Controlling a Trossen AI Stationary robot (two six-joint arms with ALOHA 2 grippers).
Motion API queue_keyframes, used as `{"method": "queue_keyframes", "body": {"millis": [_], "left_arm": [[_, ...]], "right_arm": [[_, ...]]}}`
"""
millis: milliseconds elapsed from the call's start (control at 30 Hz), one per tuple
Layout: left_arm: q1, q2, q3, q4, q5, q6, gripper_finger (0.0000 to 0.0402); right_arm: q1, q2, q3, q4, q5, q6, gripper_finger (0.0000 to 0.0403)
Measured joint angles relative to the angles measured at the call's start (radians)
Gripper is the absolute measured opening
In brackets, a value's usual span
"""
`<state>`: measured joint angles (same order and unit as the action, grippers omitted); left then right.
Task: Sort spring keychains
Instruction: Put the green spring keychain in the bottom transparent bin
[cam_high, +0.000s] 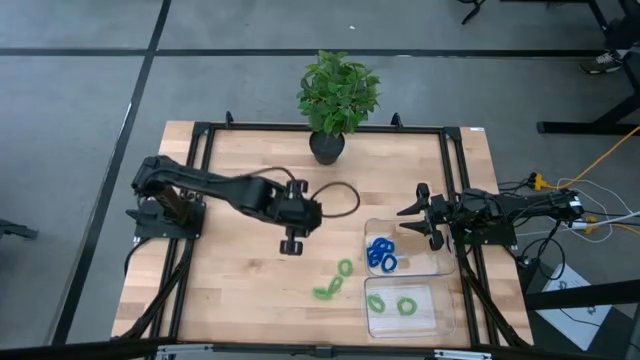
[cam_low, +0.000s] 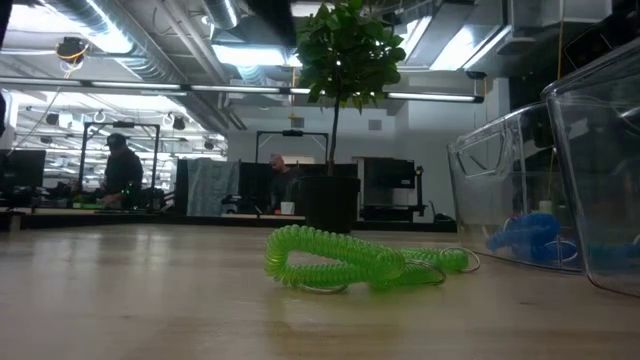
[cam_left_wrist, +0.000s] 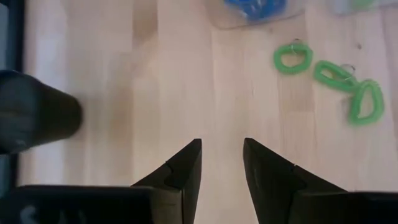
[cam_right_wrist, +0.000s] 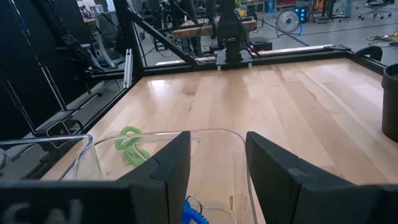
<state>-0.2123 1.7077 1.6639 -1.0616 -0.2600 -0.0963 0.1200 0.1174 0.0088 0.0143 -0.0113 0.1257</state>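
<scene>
The robot's left gripper is going to close on the loose green spring keychain at the row's near end (cam_high: 322, 294) (cam_left_wrist: 367, 102), which is the one farthest from the clear trays.
Three green spring keychains (cam_high: 335, 280) lie loose on the wooden table, left of the two clear trays; the left wrist view shows them in a row (cam_left_wrist: 333, 74), and the low view shows them as a heap (cam_low: 350, 262). Blue keychains (cam_high: 380, 255) lie in the far tray (cam_high: 435, 268). Two green ones (cam_high: 390, 303) lie in the near tray (cam_high: 440, 320). My left gripper (cam_high: 292, 243) (cam_left_wrist: 222, 149) hovers open over bare wood, left of the loose green keychains. My right gripper (cam_high: 418, 222) (cam_right_wrist: 217, 143) is open above the far tray's right side.
A potted plant (cam_high: 335, 100) stands at the middle of the table's far edge. A black metal frame (cam_high: 200, 180) runs along the table's sides. A cable loops (cam_high: 345, 195) beside the left arm. People show in the room beyond the table (cam_low: 122, 170).
</scene>
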Motion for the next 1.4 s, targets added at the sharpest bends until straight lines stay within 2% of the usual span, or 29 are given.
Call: {"method": "queue_keyframes", "body": {"millis": [367,467,667,800,933,1100,1400], "left_arm": [[-0.038,0.0,-0.383,0.618,0.002,-0.051,0.0107],[-0.051,0.0,-0.453,0.731,0.047,-0.049,0.0104],[-0.087,0.0,-0.524,0.76,0.226,-0.051,0.0102],[-0.147,0.001,-0.541,0.784,0.285,-0.032,0.0102],[-0.22,0.036,-0.543,0.816,0.274,0.074,0.0102],[-0.281,0.109,-0.543,0.867,0.138,0.144,0.0102],[-0.286,0.19,-0.542,1.023,0.217,0.192,0.0102]], "right_arm": [[0.0,0.0,0.0,0.0,0.0,0.0,0.0154],[0.0,0.0,0.0,0.0,0.0,0.0,0.0154],[0.0,0.0,0.0,0.0,0.0,0.0,0.0154],[0.0,0.0,0.0,0.0,0.0,0.0,0.0154],[0.0,0.0,0.0,0.0,0.0,0.0,0.0154],[0.0,0.0,0.0,0.0,0.0,0.0,0.0154],[0.0,0.0,0.0,0.0,0.0,0.0,0.0154]]}}
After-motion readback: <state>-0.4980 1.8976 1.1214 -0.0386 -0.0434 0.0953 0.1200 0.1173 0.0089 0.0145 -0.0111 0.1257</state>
